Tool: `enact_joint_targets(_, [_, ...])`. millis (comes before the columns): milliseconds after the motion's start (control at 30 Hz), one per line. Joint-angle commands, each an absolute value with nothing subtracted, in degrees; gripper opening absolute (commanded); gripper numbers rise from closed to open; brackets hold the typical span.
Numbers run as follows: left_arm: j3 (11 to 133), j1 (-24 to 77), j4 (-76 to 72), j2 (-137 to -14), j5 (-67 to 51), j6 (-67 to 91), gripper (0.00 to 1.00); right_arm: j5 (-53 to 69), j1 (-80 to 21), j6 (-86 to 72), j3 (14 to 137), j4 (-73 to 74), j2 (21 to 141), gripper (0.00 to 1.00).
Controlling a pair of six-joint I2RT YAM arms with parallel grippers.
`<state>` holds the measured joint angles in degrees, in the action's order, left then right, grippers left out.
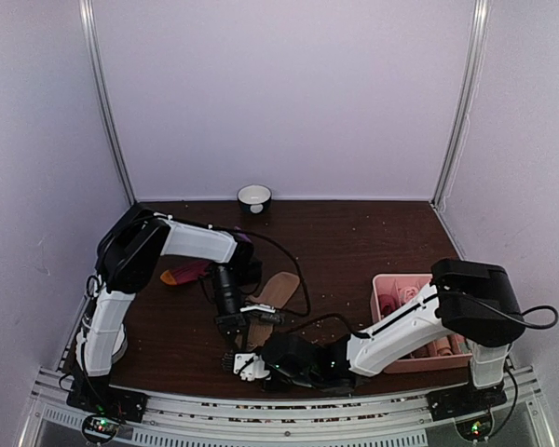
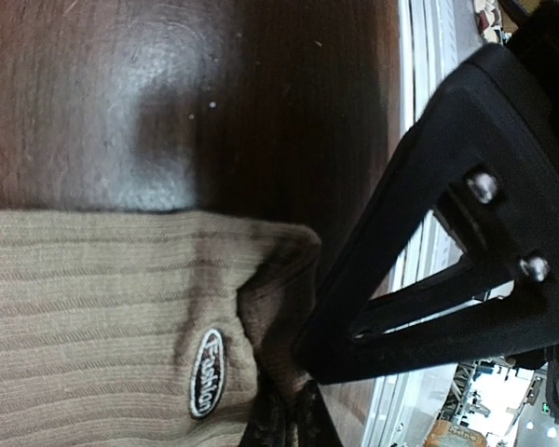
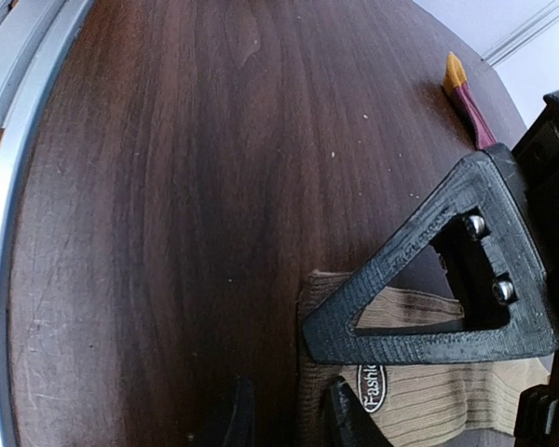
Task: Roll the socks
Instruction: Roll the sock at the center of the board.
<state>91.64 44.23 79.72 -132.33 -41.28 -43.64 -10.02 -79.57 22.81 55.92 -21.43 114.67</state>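
Note:
I should hold the tan sock's cuff with my right gripper where it puckers beside the label, while my left gripper opens and takes the cuff's free corner [image 3: 322, 281].
The tan sock [image 1: 272, 296] lies flat in the middle of the table, and its "Fashion" label [image 2: 205, 371] sits near the cuff. My left gripper [image 1: 238, 321] is shut on the tan sock [image 2: 93, 317] at the cuff corner, where the fabric puckers at the fingertips [image 2: 309, 358]. My right gripper [image 3: 287, 417] comes in low from the near edge, its jaws apart astride the cuff edge of the tan sock [image 3: 429, 391]. A strip of table shows beside the fabric. The dark red sock [image 1: 188, 273] with its orange tip [image 3: 455, 70] lies to the left, behind the left arm.
A pink divided tray [image 1: 384, 279] holding small rolled socks stands at the right, under the right arm. A small white bowl [image 1: 254, 196] sits at the back wall. The metal rail [image 1: 261, 410] runs along the near table edge, just in front of my right gripper.

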Motion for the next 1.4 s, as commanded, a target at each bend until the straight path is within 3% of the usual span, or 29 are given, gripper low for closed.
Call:
enact_joint_targets(0, [92.5, 43.9, 82.8, -133.0, -42.1, -46.4, 0.00, -12.1, -78.6, 24.0, 56.5, -20.7, 117.1, 0.25])
enact_joint_targets(267, [93.4, 43.7, 85.1, -133.1, -43.5, -48.4, 0.00, -12.6, -78.1, 23.1, 56.2, -19.5, 117.8, 0.19])
enact_joint_targets(400, [93.5, 43.6, 84.3, -133.2, -42.8, -47.7, 0.00, -11.5, -78.0, 22.5, 55.7, -18.1, 116.9, 0.00])
enact_joint_targets(533, [91.6, 42.7, 78.3, -130.3, -40.1, -44.0, 0.31, -8.4, -76.8, 18.5, 55.9, -15.6, 115.7, 0.00])
enact_joint_targets(633, [86.7, 40.6, 70.8, -123.3, -37.1, -40.9, 0.38, -4.5, -75.5, 13.8, 55.9, -13.4, 114.9, 0.00])
enact_joint_targets(700, [82.0, 38.5, 64.4, -116.6, -36.5, -39.1, 0.62, -1.1, -74.5, 11.2, 56.0, -12.2, 114.5, 0.00])
enact_joint_targets(800, [74.2, 37.6, 54.6, -106.0, -33.7, -38.0, 0.66, 5.0, -72.6, 7.6, 56.7, -10.2, 114.4, 0.00])
enact_joint_targets(833, [71.6, 37.6, 51.7, -103.3, -33.2, -38.0, 0.86, 7.0, -72.0, 6.2, 57.1, -9.6, 114.5, 0.00])
enact_joint_targets(867, [69.2, 37.5, 48.7, -100.6, -32.9, -37.7, 0.93, 9.1, -71.1, 4.7, 57.6, -8.9, 114.6, 0.00])
enact_joint_targets(1033, [61.3, 37.8, 39.0, -91.7, -35.3, -37.3, 0.92, 20.0, -66.6, -1.4, 57.6, -8.9, 115.2, 0.00])
enact_joint_targets(1233, [57.1, 41.9, 36.6, -89.7, -31.0, -41.3, 0.72, 27.5, -62.9, -8.0, 55.7, -11.8, 116.1, 0.00])
enact_joint_targets(1367, [55.7, 45.6, 34.2, -89.5, -25.7, -42.1, 0.68, 31.3, -61.1, -11.6, 54.8, -14.3, 116.9, 0.00])
